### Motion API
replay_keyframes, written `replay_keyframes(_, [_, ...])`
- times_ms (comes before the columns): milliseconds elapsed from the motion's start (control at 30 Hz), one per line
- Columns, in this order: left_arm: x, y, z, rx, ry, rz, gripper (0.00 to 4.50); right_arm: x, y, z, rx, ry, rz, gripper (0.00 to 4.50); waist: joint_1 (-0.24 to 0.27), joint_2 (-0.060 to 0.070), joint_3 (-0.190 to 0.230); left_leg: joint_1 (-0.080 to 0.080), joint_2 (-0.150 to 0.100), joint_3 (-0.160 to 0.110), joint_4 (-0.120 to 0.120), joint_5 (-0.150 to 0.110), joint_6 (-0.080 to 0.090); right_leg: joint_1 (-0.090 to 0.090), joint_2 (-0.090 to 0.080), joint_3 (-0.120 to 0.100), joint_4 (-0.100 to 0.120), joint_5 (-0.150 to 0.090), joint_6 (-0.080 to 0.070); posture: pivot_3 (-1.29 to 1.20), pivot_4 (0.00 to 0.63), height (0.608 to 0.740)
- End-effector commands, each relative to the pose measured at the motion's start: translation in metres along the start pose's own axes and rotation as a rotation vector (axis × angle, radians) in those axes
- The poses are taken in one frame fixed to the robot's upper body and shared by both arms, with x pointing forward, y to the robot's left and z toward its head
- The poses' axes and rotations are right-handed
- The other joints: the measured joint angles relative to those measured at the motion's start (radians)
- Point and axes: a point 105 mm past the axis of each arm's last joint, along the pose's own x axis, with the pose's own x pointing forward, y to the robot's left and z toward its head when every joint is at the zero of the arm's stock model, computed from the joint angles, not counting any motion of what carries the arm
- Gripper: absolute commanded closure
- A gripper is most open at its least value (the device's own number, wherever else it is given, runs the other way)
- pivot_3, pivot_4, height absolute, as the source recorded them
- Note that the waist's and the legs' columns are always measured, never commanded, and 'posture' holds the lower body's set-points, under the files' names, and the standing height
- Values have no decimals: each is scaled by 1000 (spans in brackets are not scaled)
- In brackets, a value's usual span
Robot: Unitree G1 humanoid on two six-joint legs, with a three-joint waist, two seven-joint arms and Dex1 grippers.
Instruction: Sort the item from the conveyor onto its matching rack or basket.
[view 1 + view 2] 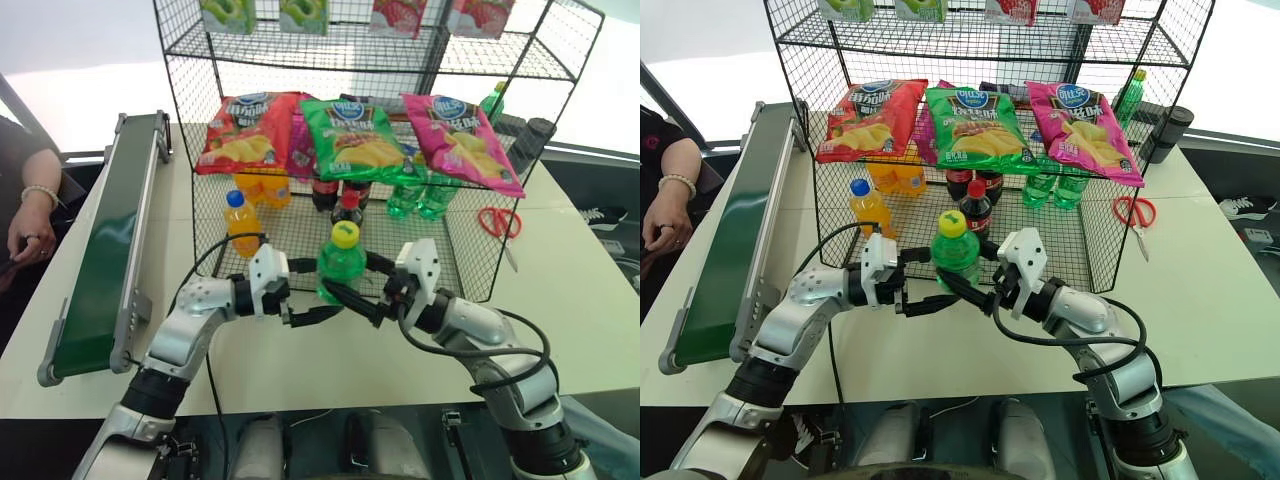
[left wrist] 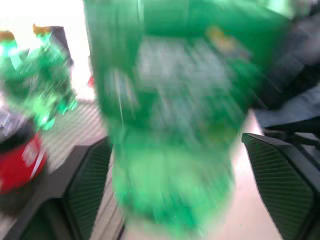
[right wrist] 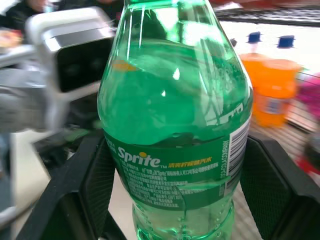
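Observation:
Next, I release the soda bottle with my right gripper on the rack's lower level (image 1: 424, 262), in front of the green bottles.
The item, a clear-green soda bottle (image 1: 340, 268) with a yellow cap, stands upright just above the table in front of the rack's lower tier. My right gripper (image 1: 356, 284) comes in from the right and is shut on the bottle's body; in the right wrist view its fingers (image 3: 92, 185) press both sides of the labelled bottle (image 3: 175, 125). My left gripper (image 1: 316, 291) reaches in from the left and is open, its fingers (image 2: 87, 187) standing a little off the bottle (image 2: 170, 125). The conveyor (image 1: 105, 250) runs along the table's left side. The black wire rack (image 1: 190, 90) rises behind the bottle.
The rack's middle shelf holds three chip bags (image 1: 352, 135). On the tier below stand orange bottles (image 1: 243, 222), cola bottles (image 1: 347, 205) and green bottles (image 1: 420, 195). Red scissors (image 1: 499, 221) lie on the table at the right. A person's hand (image 1: 28, 228) rests beyond the conveyor.

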Motion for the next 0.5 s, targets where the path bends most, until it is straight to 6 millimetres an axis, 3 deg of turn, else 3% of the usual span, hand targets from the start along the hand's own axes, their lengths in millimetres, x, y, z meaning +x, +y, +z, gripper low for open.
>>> replay_keyframes(33, [-19,13,1,14,-8,116,82,-17,-28,12,-80,-60,-181,1509,1,0,0,0,0,0,0,0,0,0,0,0,0,0,0,0,150,735])
replay_keyframes(267, [-25,7,12,3,-72,167,82,-59,-81,-18,-110,-10,-567,1509,0,1,0,0,0,0,0,0,0,0,-1,0,0,0,0,0,150,735])
replay_keyframes(500, [-16,-6,17,-9,-93,123,82,-59,-112,-33,-31,-54,-722,1509,-5,5,0,2,1,1,0,0,0,0,0,2,2,0,0,0,150,735])
